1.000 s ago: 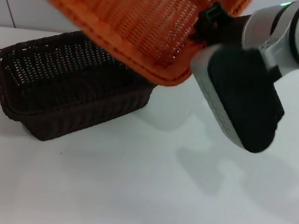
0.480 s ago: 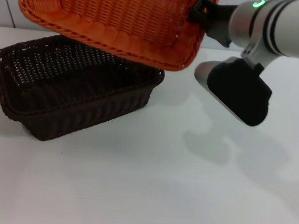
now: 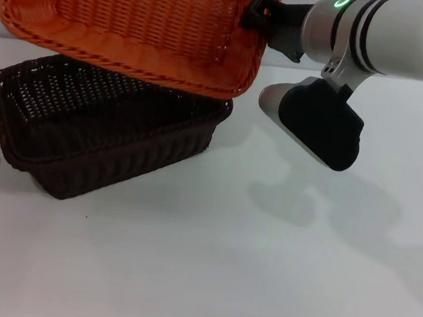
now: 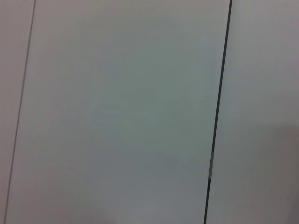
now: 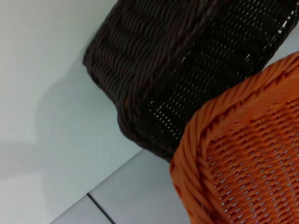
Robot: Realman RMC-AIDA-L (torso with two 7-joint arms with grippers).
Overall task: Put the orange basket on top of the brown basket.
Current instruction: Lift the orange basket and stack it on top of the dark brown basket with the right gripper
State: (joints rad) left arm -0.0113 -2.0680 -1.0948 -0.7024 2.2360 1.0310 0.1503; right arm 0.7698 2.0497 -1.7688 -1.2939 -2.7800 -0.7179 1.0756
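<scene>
The orange basket, now tilted above the brown basket, will be let go by my right gripper over the brown basket's open top [image 3: 124,69], nested toward the brown basket's far rim.
The orange basket [image 3: 134,24] hangs in the air, tilted toward me, above the brown basket [image 3: 102,129], which stands on the white table [image 3: 261,268] at the left. My right gripper [image 3: 259,13] is shut on the orange basket's right end rim and holds it up. The orange basket's lower rim hangs just over the brown basket's far edge. The right wrist view shows the orange rim [image 5: 243,154] close above the brown basket's corner [image 5: 177,74]. My left gripper is out of view; its wrist camera shows only a plain wall panel.
The table stretches wide in front and to the right of the brown basket. My right arm's dark forearm housing [image 3: 316,127] hangs over the table to the right of the baskets. A pale wall stands behind the table.
My right gripper has carried the orange basket leftward and levelled it somewhat, so it now covers more of the brown basket. The brown basket has not moved.
</scene>
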